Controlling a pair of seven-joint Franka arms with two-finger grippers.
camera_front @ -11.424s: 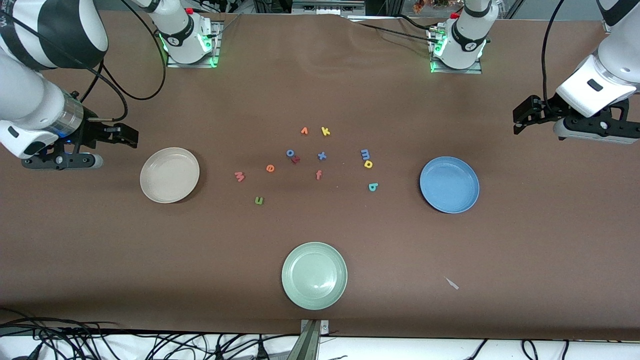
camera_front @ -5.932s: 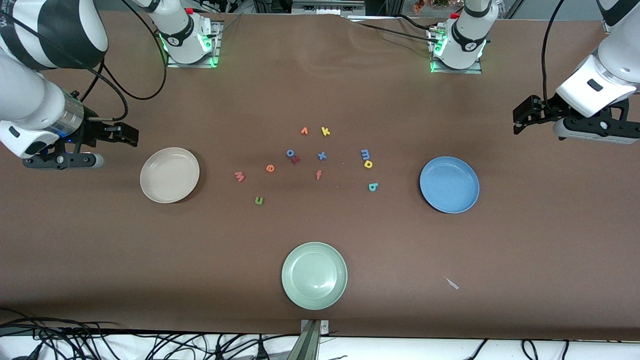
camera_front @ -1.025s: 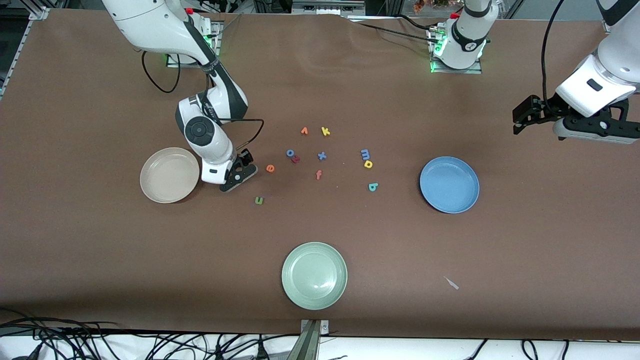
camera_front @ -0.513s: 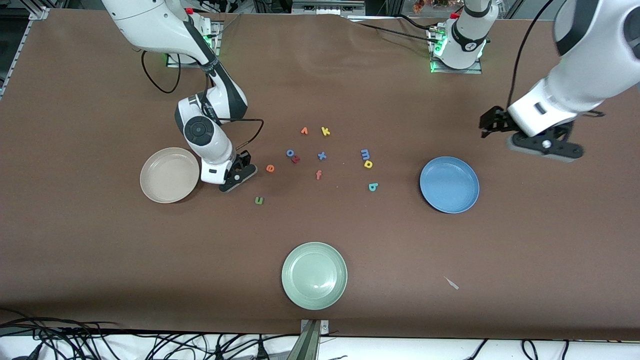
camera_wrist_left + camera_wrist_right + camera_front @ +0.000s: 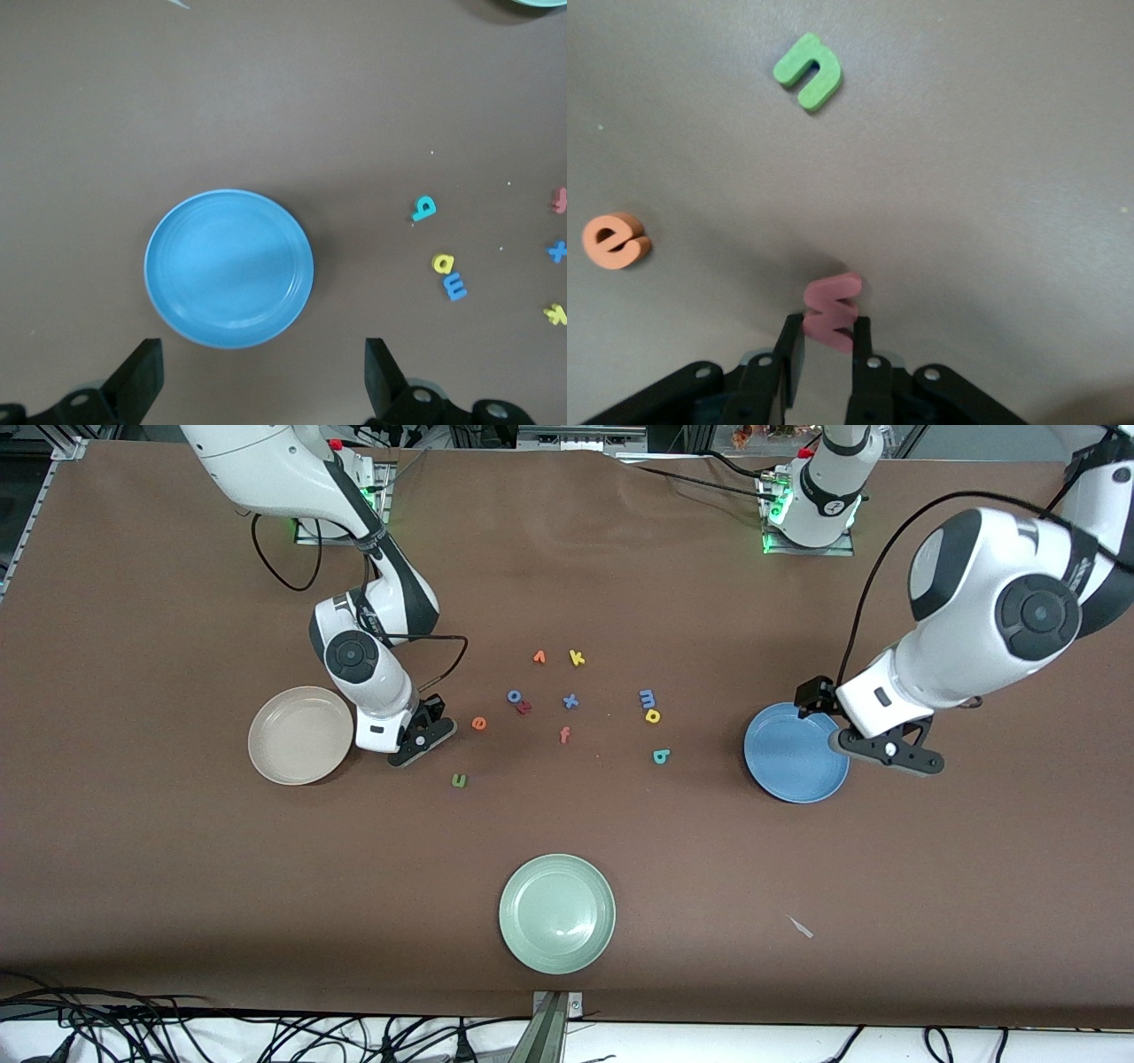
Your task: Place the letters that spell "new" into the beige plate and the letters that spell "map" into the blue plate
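Next, I release the pink-red w, now flat down at the table, from my right gripper inside the beige plate (image 5: 329, 750), toward the green n.
My right gripper (image 5: 828, 332) is down at the table beside the beige plate (image 5: 297, 737), shut on the pink-red w (image 5: 833, 312), which lies flat between its fingers. The front view hides the w under that gripper (image 5: 423, 735). The orange e (image 5: 478, 723) (image 5: 616, 241) and the green n (image 5: 458, 780) (image 5: 808, 71) lie close by. My left gripper (image 5: 858, 726) (image 5: 263, 376) hangs open over the blue plate's (image 5: 788, 766) (image 5: 229, 267) rim, holding nothing. The blue m (image 5: 647, 697), yellow a (image 5: 653, 716) and teal p (image 5: 661, 756) lie between the plates.
A pale green plate (image 5: 556, 913) sits near the front edge. Spare letters lie mid-table: an orange one (image 5: 539, 657), yellow k (image 5: 577, 658), blue o (image 5: 514, 696), a red one (image 5: 524, 708), blue x (image 5: 570, 701), red f (image 5: 564, 734). A white scrap (image 5: 802, 927) lies on the cloth.
My right gripper has shut on the w where it lay. The left arm has swung in from its end of the table and come down over the blue plate, still open.
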